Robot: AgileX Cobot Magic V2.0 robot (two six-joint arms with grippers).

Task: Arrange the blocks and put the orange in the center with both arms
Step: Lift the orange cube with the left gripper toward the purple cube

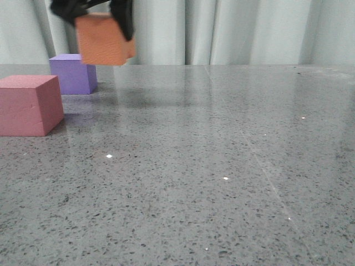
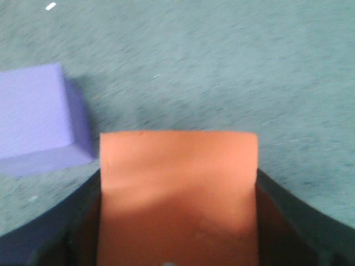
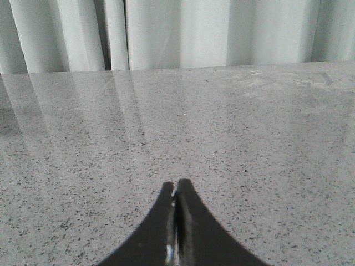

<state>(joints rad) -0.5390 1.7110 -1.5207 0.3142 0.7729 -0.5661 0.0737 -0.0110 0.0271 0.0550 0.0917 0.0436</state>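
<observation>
Next, my left gripper releases the orange cube on the table (image 1: 53, 85) (image 2: 41, 209) between the pink-red cube and the purple cube. The orange cube is still in the air above the table.
My left gripper (image 1: 100, 22) is shut on the orange cube (image 1: 104, 40) and holds it in the air above the table at the far left. In the left wrist view the orange cube (image 2: 178, 194) fills the space between the black fingers (image 2: 283, 216). The purple cube (image 1: 73, 73) rests on the table just behind and below it, and shows in the left wrist view (image 2: 39, 124) too. The pink-red cube (image 1: 29, 105) sits at the left, nearer the front. My right gripper (image 3: 176, 194) is shut and empty over bare table; it does not show in the front view.
The grey speckled table (image 1: 211, 166) stretches from the cubes to the right. A pale curtain (image 1: 233, 30) hangs behind its far edge.
</observation>
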